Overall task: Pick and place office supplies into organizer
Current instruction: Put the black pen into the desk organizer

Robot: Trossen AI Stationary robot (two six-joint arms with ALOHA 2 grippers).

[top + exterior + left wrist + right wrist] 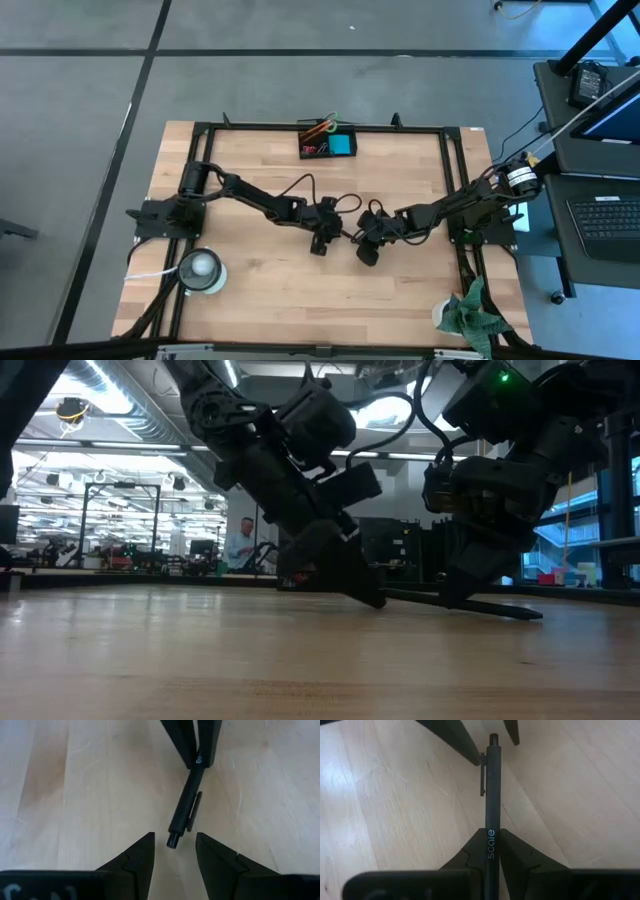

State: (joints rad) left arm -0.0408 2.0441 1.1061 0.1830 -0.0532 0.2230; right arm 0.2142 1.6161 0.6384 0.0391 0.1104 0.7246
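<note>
The pen's button end only just reaches the left gripper's fingers, so next the left gripper moves farther over the pen and closes at the pen's clip (194, 812).
A black pen (491, 795) with a clip and the print "scale" sits at the table's middle between both grippers. My right gripper (491, 837) is shut on it. My left gripper (174, 845) is open; its fingers stand on either side of the pen's button end (173, 840) without touching it. In the high view the two grippers meet at the pen (348, 236). The black organizer (327, 143) stands at the table's far edge and holds green-handled scissors, a blue note pad and other small items. My right gripper pinches the pen's barrel at the printed part (491, 851) between its two fingers. It comes from the table's right side, and the pen lies along the fingers, not across them. The clip and button end (493, 740) stick out past the fingertips toward my left gripper.
A round lamp with a white cord stands near the table's near left corner. A green cloth (470, 310) lies at the near right corner. A black metal frame (450, 180) runs around the table. Bare wood lies between the grippers and the organizer.
</note>
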